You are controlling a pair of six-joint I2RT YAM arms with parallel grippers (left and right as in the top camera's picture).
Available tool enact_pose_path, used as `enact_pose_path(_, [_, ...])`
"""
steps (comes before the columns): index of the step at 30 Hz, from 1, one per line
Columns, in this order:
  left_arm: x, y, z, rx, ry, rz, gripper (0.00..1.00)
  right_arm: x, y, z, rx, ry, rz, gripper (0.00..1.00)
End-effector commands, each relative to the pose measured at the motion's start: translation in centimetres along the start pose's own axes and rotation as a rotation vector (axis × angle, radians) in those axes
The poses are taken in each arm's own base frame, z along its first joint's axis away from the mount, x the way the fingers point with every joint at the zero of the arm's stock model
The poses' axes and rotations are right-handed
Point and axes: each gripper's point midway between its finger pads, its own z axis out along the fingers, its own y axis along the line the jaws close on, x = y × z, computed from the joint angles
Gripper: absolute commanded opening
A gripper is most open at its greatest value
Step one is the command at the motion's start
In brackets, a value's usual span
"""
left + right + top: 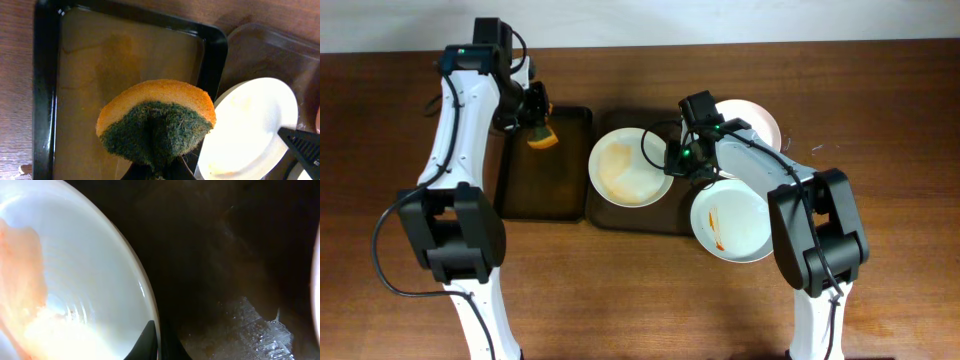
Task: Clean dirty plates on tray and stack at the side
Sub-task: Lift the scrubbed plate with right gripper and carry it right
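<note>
Next, I release the sauce-smeared plate from my right gripper on the bare wooden table (843,170) beside the tray, away from the sponge.
A white plate (628,168) smeared with orange sauce lies on the right dark tray (665,222). My right gripper (672,160) is shut on this plate's right rim; the right wrist view shows the rim (145,297) pinched between the fingers (159,340). My left gripper (532,118) is shut on an orange sponge (542,138) with a green scouring side (155,130), held above the left dark tray (535,205). The plate also shows in the left wrist view (250,130). A second white plate (732,222) with red streaks lies on the right end of the right tray.
A third white plate (758,122) lies at the back right, partly under the right arm. The left tray (45,100) has brownish water in it. The trays stand side by side on the brown wooden table (620,300).
</note>
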Motion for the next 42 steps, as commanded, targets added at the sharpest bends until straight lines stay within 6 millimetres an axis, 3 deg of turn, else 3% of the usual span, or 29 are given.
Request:
enact_pose_path(1, [0.2,0.0,-0.2,0.003,0.001,0.015,0.00,-1.0,1.2,-3.2,-0.010,-0.049,-0.024,0.04])
enact_pose_path(3, [0.0,0.0,-0.2,0.004,-0.007,0.016,0.00,-2.4,1.1,-7.1,0.065,-0.136,-0.035,0.04])
enact_pose_path(7, [-0.4,-0.1,-0.2,0.007,-0.025,0.020,0.00,-3.1,-1.0,-13.4,0.312,-0.285,-0.072,0.04])
enact_pose_path(10, [-0.4,-0.1,-0.2,0.008,-0.026,0.020,0.00,-3.3,-1.7,-16.6,0.516,-0.402,-0.112,0.04])
enact_pose_path(12, [-0.5,-0.1,-0.2,0.008,-0.027,0.020,0.00,-3.5,-1.4,-18.3,0.666,-0.495,-0.158,0.04])
enact_pose_path(14, [-0.5,-0.1,-0.2,0.008,-0.028,0.020,0.00,-3.2,0.2,-19.4,0.764,-0.573,-0.218,0.04])
enact_pose_path(23, [-0.5,-0.1,-0.2,0.008,-0.028,0.021,0.00,-1.1,5.6,-21.9,0.935,-0.751,-0.397,0.04])
enact_pose_path(27, [-0.5,-0.1,-0.2,0.008,-0.028,0.021,0.00,-0.9,7.5,-25.0,1.062,-0.910,-0.409,0.04])
enact_pose_path(30, [-0.5,-0.1,-0.2,0.008,-0.028,0.021,0.00,-1.0,9.0,-25.1,1.055,-0.930,-0.452,0.04])
enact_pose_path(35, [-0.5,-0.2,-0.2,0.009,-0.028,0.015,0.00,-1.1,9.3,-24.6,1.017,-0.921,-0.452,0.04])
enact_pose_path(39, [-0.5,-0.1,-0.2,0.008,-0.028,0.014,0.00,-0.6,10.1,-18.2,0.668,-0.674,-0.506,0.04])
enact_pose_path(42, [-0.5,-0.1,-0.2,0.008,-0.028,0.014,0.00,-0.1,8.1,-14.7,0.424,-0.445,-0.413,0.04])
